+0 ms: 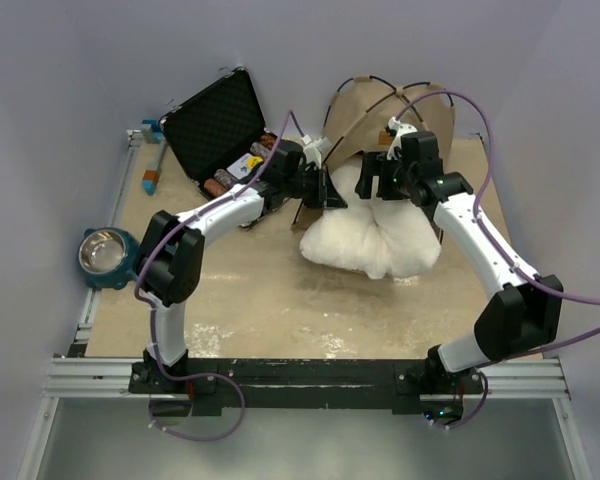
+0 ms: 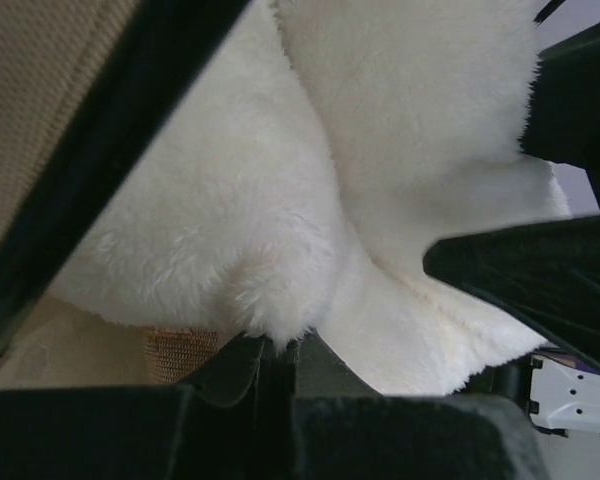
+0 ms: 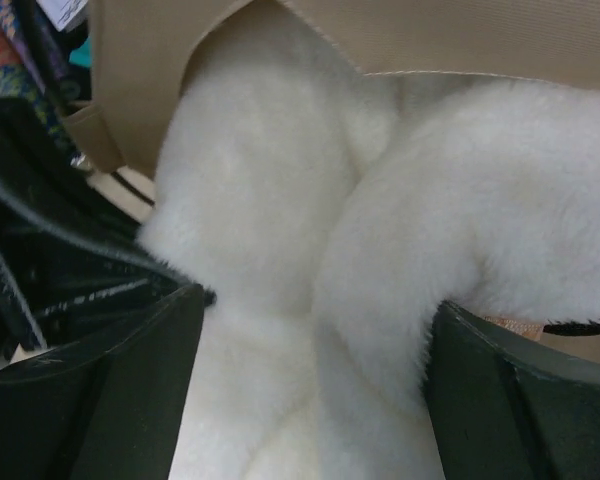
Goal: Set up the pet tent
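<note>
I should release the white pillow with my left gripper at the pet tent's opening point(image 1: 383, 217), between its front poles.
The pet tent point(image 1: 380, 118) stands at the back of the table, tan fabric with thin dark poles arching over it. A white fluffy pillow point(image 1: 372, 238) lies in front of it, its far end at the tent's opening. My left gripper point(image 1: 330, 188) is at the pillow's left edge, shut with a tuft of pillow point(image 2: 280, 250) pinched between its fingers point(image 2: 235, 365). My right gripper point(image 3: 318, 302) is over the pillow's top point(image 3: 280, 200), with its fingers point(image 3: 140, 380) wide open on either side of the fur. Tan tent fabric point(image 3: 430, 35) fills the top of the right wrist view.
An open black hard case point(image 1: 218, 122) with coloured chips point(image 1: 242, 168) sits at the back left. A metal bowl in a teal holder point(image 1: 105, 255) is at the left edge, and a blue and orange tool point(image 1: 152, 160) lies behind it. Walls close in on three sides.
</note>
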### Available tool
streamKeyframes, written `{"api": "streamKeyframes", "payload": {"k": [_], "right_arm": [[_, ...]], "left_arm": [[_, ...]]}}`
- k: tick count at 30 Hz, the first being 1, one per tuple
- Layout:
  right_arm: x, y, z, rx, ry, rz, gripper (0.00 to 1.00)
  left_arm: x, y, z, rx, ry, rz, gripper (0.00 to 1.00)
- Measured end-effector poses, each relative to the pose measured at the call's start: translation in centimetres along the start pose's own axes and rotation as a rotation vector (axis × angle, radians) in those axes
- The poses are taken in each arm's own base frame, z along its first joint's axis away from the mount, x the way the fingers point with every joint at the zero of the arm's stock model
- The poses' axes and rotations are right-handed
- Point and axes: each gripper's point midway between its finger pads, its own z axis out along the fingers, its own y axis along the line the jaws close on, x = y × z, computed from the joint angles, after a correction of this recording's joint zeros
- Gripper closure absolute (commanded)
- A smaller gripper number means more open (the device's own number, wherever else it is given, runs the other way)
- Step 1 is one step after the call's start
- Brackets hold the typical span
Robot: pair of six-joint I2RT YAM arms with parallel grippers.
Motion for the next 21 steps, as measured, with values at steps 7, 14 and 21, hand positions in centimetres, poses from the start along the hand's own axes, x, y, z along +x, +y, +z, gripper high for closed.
{"api": "streamKeyframes", "payload": {"k": [7, 14, 21], "right_arm": [[-0.7, 0.1, -4.1, -0.024, -0.04, -0.131, 0.14], [-4.8, -1.4, -2.4, 0.078, -0.2, -0.142, 0.12], [0.1, -5.1, 5.0, 0.147, -0.09, -0.182, 0.07]], "left_arm": [[-0.6, 0.9, -0.6, -0.059, -0.051, 0.062, 1.0], [-1.2, 0.3, -0.4, -0.044, -0.08, 0.064, 1.0], [-1.0, 0.4, 0.4, -0.047, -0.074, 0.057, 1.0]]}}
